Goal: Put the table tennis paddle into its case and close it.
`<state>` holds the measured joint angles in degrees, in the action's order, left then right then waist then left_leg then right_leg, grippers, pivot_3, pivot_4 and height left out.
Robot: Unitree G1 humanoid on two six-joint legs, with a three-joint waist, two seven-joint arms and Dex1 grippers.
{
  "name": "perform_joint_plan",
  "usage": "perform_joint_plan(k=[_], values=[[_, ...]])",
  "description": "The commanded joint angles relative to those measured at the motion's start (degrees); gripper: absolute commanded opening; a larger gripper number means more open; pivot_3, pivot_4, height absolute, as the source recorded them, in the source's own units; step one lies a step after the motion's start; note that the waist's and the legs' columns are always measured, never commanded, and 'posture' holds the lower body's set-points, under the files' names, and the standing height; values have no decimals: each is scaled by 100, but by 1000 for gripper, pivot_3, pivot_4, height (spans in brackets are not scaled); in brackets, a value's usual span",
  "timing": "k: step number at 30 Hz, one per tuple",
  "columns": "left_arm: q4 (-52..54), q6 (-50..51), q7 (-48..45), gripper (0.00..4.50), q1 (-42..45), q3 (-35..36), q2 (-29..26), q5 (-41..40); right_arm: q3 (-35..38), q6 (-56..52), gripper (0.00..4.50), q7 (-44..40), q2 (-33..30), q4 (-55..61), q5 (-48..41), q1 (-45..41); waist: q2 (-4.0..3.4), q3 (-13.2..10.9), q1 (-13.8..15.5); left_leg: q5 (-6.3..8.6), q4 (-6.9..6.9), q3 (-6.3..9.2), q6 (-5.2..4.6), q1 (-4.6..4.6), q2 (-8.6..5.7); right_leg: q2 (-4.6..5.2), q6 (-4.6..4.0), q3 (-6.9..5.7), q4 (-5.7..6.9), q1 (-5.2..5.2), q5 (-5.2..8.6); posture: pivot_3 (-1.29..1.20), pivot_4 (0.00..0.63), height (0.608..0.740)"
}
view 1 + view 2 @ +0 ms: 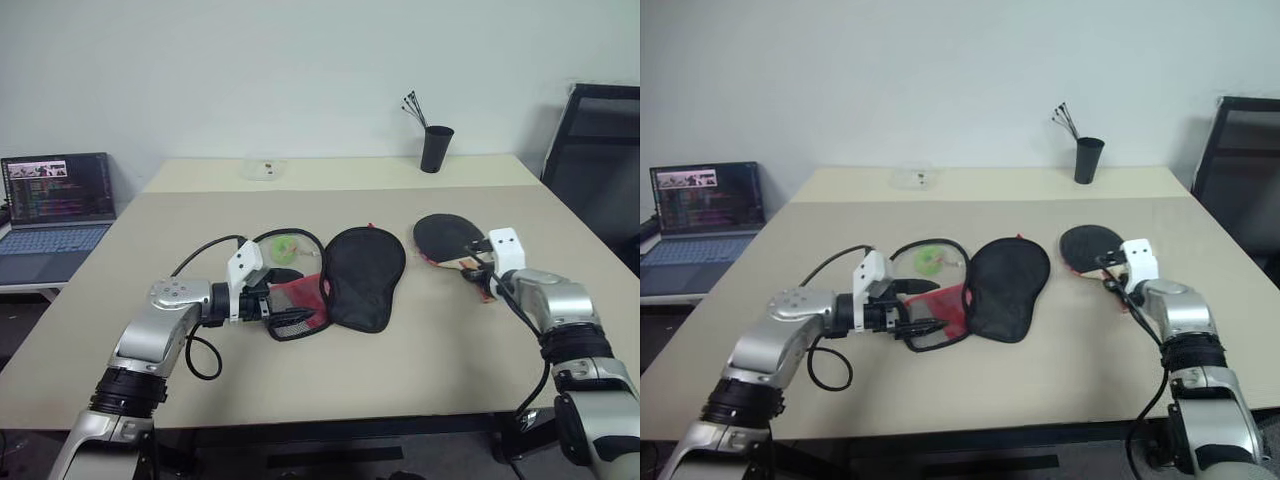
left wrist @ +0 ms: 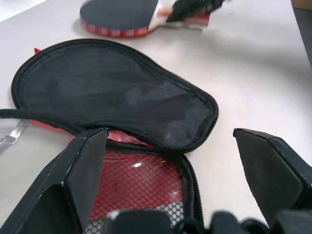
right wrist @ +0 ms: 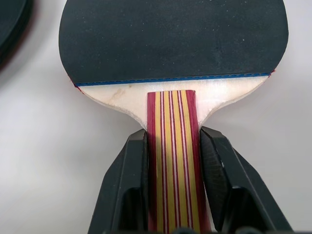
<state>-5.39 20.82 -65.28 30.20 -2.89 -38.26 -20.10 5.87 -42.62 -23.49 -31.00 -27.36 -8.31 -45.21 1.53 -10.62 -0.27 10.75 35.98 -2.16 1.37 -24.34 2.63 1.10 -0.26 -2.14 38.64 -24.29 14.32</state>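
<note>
The robot's right gripper should release the table tennis paddle in the solid black half of the case [image 1: 364, 266].
The table tennis paddle [image 3: 173, 39] has a black rubber face and a striped red and tan handle. It is at the right of the table, seen as the paddle [image 1: 443, 236] in the left eye view. My right gripper [image 3: 173, 136] is shut on the handle, one finger on each side. The black case [image 1: 362, 272] lies in the middle of the table with its flap spread flat. Its red mesh part [image 2: 141, 183] is at the narrow end. My left gripper [image 2: 170, 134] is open, its fingers standing wide on either side of that narrow end.
A green roll [image 1: 285, 246] lies inside the black rim of the case's open left half. A black cup [image 1: 436, 148] with sticks and a small clear box [image 1: 266, 169] stand at the far edge. A laptop [image 1: 58, 205] is at the left, a black chair [image 1: 600, 160] at the right.
</note>
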Motion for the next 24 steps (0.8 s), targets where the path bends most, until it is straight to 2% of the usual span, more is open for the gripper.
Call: perform_joint_plan(k=[1, 4, 6, 11, 14, 18, 24], values=[[278, -33, 18, 4500, -12, 203, -84, -104, 342, -527, 1140, 138, -5, 1310, -304, -91, -1, -1, -24, 0, -2, 0, 0, 0, 1, -2, 0, 1, -1, -1, 0, 0, 150, 740], [258, -41, 17, 4500, -19, 224, -98, -105, 453, -1211, 1139, 380, 358, 2195, -561, -70, -2, -1, -68, 1, -5, 1, 0, 1, 1, -6, 0, 2, -1, -5, 1, 0, 150, 740], [231, -48, 12, 4500, -12, 242, -106, -101, 415, -1761, 1139, 567, 837, 2862, -800, -2, -2, -1, -101, 1, -4, 3, 0, 3, 4, -6, 0, -1, 1, -5, 1, 0, 150, 740], [224, -34, 21, 4500, -11, 282, -116, -92, 354, -2796, 1130, 1363, 2633, 3945, -1161, 171, -2, -1, -159, 0, -4, 17, 0, 11, 10, -6, -5, -1, 20, -6, 4, 0, 150, 740], [260, -4, 36, 4500, -23, 275, -111, -96, 199, -2848, 1129, 1702, 3296, 3964, -1074, 283, -3, -2, -143, 0, -4, 21, 0, 8, 12, -6, -7, -5, 23, -8, 5, 0, 150, 740], [347, 48, 51, 4500, -55, 277, -128, -117, 66, -2693, 1129, 2001, 3728, 3725, -998, 354, 2, 1, -87, 0, 2, 20, 0, -5, 6, 8, -7, -11, 17, -6, 5, 0, 150, 740], [395, 88, 98, 4500, -66, 281, -139, -120, 17, -2278, 1129, 2270, 3845, 3165, -804, 417, 4, 2, -93, 0, 2, 22, 0, -9, 4, 11, 1, -7, 2, -6, 0, 0, 150, 740]])
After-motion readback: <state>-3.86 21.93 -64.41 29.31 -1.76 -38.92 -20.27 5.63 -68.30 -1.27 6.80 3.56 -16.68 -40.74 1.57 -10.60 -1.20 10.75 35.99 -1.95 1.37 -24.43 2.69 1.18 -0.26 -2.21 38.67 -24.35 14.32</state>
